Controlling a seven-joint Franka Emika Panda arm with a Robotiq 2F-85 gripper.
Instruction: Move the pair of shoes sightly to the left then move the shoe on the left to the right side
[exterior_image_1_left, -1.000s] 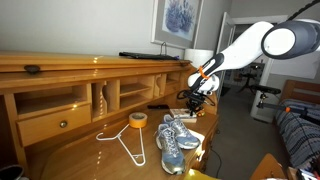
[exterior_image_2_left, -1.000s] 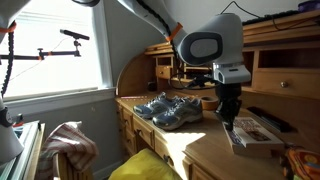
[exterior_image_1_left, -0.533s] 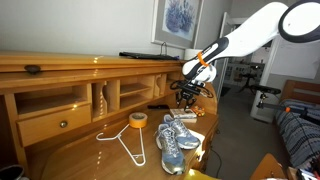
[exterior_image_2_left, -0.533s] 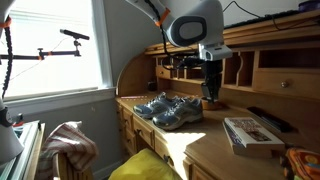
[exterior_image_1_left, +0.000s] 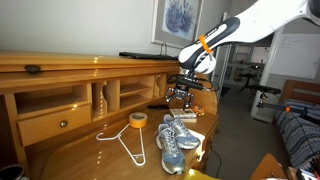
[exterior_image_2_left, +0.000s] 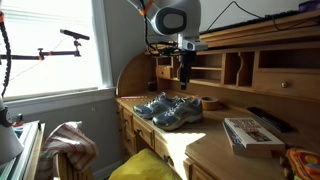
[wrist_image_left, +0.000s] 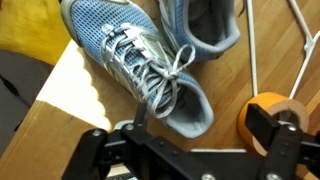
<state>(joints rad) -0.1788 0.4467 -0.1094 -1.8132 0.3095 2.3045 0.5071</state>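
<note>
The robot's gripper will next go to the heel (exterior_image_1_left: 163, 128) (wrist_image_left: 212, 50) of the shoe nearest the white wire hanger and close there.
The pair of shoes (exterior_image_1_left: 177, 138) (exterior_image_2_left: 168, 109), grey and light blue with pale laces, lies side by side on the wooden desk near its front edge. The wrist view looks down on one shoe (wrist_image_left: 140, 62) with its laces showing and on the heel end of its mate (wrist_image_left: 207, 25). My gripper (exterior_image_1_left: 181, 97) (exterior_image_2_left: 184, 76) (wrist_image_left: 200, 128) hangs well above the shoes, open, holding nothing. One dark fingertip (wrist_image_left: 267, 125) shows in front of an orange tape roll (wrist_image_left: 272, 118).
A white hanger (exterior_image_1_left: 124, 141) (wrist_image_left: 253, 50) and the orange tape roll (exterior_image_1_left: 138, 120) lie on the desk beside the shoes. A book (exterior_image_2_left: 246, 132) rests further along. Desk cubbies (exterior_image_2_left: 235, 68) stand behind. The desk edge (wrist_image_left: 60, 85) drops off next to the shoes.
The gripper has gone from shut to open. The arm has lifted and swung away from beside the shoes to a spot above them. The shoes have not moved.
</note>
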